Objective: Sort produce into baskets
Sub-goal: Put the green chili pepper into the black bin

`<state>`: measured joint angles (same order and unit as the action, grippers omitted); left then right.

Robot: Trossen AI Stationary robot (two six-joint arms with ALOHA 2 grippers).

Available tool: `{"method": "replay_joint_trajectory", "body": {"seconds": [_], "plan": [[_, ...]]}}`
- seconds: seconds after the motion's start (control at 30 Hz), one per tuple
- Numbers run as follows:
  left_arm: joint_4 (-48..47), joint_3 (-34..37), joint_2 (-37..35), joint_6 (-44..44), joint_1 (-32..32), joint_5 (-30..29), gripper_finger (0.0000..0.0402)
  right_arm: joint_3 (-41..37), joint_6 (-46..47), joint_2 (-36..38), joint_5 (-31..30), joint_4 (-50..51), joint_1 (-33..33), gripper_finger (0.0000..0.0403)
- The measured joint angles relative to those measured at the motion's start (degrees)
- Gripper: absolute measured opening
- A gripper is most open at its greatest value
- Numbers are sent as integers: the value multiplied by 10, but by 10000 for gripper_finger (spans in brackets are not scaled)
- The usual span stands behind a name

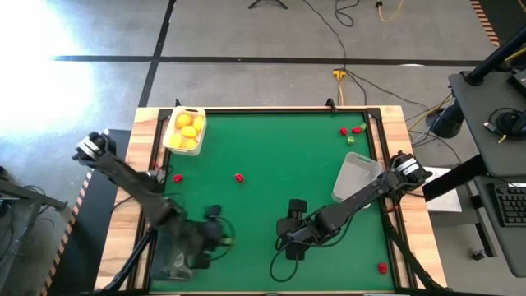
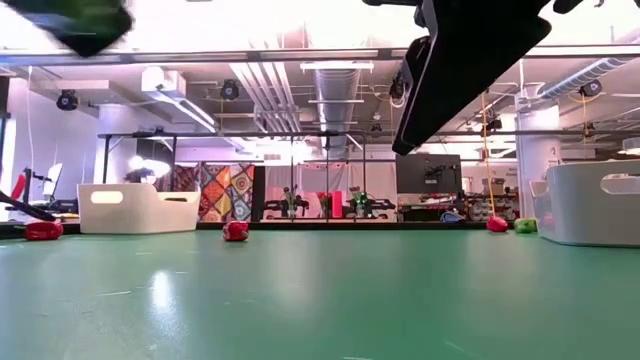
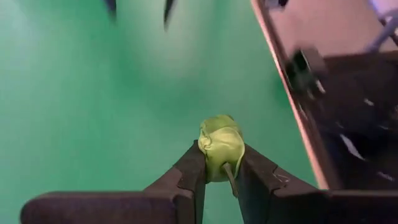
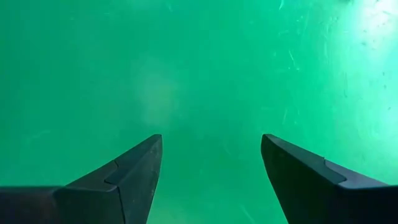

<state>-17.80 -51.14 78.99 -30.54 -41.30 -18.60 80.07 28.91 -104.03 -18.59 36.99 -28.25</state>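
Next, I release the green piece, now held above the green mat, with my left gripper inside the dark translucent basket (image 1: 171, 258) at the table's front edge.
My left gripper (image 1: 222, 238) is near the table's front left and is shut on a small green piece (image 3: 221, 144), held above the green mat. The dark translucent basket (image 1: 176, 260) stands just beside it at the front left edge. My right gripper (image 1: 289, 245) hangs open and empty over bare mat at front centre (image 4: 211, 146). The white basket (image 1: 185, 130) holds several yellow lemons at the far left. The pale grey-white basket (image 1: 355, 179) stands at the right. My left gripper pinches the green piece by its two sides (image 3: 211, 163) between its two fingertips (image 3: 194, 163). Most of the piece sticks out past the fingers. A thin stem (image 3: 230, 177) runs back between them. The piece is lifted clear of the mat.
Red pieces lie loose on the mat at the left (image 1: 178, 177), at the centre (image 1: 239, 177), at the far right (image 1: 350, 130) and at the front right (image 1: 382, 267). A green piece (image 1: 351, 141) lies by the far right reds. Bare mat lies between the two arms.
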Motion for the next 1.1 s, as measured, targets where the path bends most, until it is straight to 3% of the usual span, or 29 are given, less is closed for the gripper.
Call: {"method": "replay_joint_trajectory", "body": {"seconds": [0.17,0.37,0.5,0.7,0.9,1.1], "plan": [[-239,-27,-36,-267,-107,39,49,0,0,0,-11,-7,0,270],[-316,-5,-29,-436,-210,47,49,0,-11,0,-11,-21,0,280],[-313,26,-10,-472,-224,51,49,0,-11,0,-11,-22,0,284],[-312,67,26,-484,-220,150,49,0,-11,0,-11,-22,1,282],[-318,69,45,-491,-220,156,55,0,-9,0,-10,-19,4,294],[-344,65,41,-496,-220,160,96,8,-5,0,-10,-2,9,317]]}}
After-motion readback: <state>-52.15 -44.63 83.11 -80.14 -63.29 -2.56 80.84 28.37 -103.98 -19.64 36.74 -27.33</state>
